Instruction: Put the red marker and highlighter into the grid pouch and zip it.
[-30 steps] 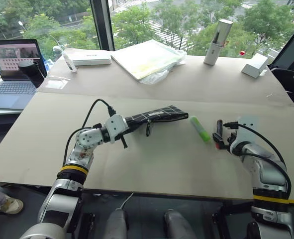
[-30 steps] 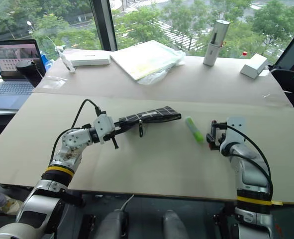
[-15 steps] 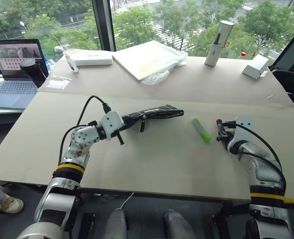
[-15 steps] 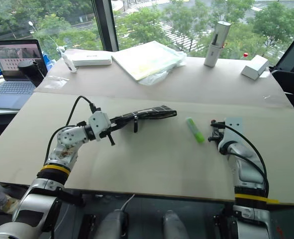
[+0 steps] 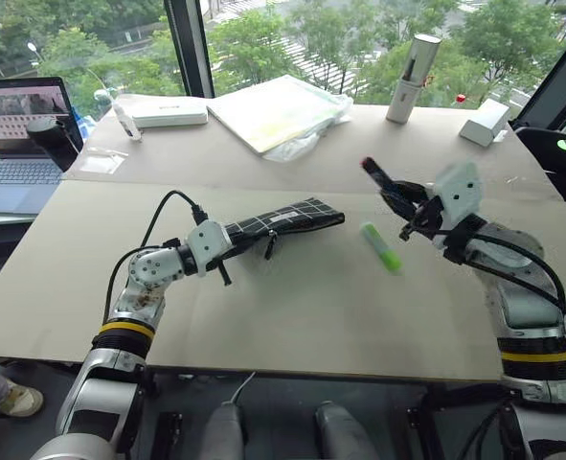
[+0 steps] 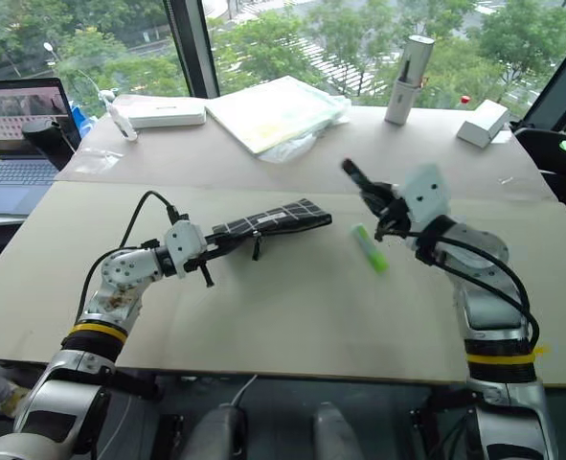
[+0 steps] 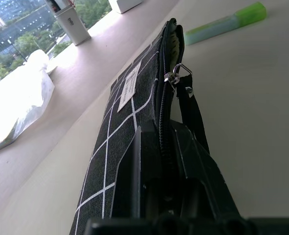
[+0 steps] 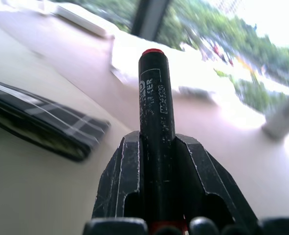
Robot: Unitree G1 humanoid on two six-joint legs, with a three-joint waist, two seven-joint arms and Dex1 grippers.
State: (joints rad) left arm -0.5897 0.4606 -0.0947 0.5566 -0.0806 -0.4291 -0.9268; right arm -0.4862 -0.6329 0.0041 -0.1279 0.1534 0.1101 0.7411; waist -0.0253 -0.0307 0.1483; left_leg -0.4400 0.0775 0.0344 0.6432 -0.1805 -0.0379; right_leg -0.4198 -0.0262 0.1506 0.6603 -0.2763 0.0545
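Note:
My right gripper should release the red marker inside the grid pouch's open far end (image 5: 300,218) (image 8: 41,125), close to the zip slider. The marker is now raised above the table.
The grid pouch (image 5: 283,218) is black with white lines and lies with its zipper side facing the robot. My left gripper (image 5: 227,241) is shut on its near end. The slider and black pull strap (image 7: 190,112) sit partway along the zip. My right gripper (image 5: 397,196) is raised above the table, shut on the red marker (image 5: 376,175). The marker's black barrel (image 8: 154,93) sticks out past the fingers toward the pouch's far end. The green highlighter (image 5: 382,246) lies on the table just below the right gripper, untouched.
A laptop (image 5: 24,125) sits at the far left. Along the window side are a white box (image 5: 168,113), a plastic-wrapped pad (image 5: 278,110), a white upright bottle (image 5: 405,77) and a small white box (image 5: 481,122). Bare tabletop (image 5: 302,307) lies in front of the pouch.
My right gripper shut on the red marker on the table, lifted it and swung it left, over the highlighter, toward the pouch. The left gripper keeps holding the pouch.

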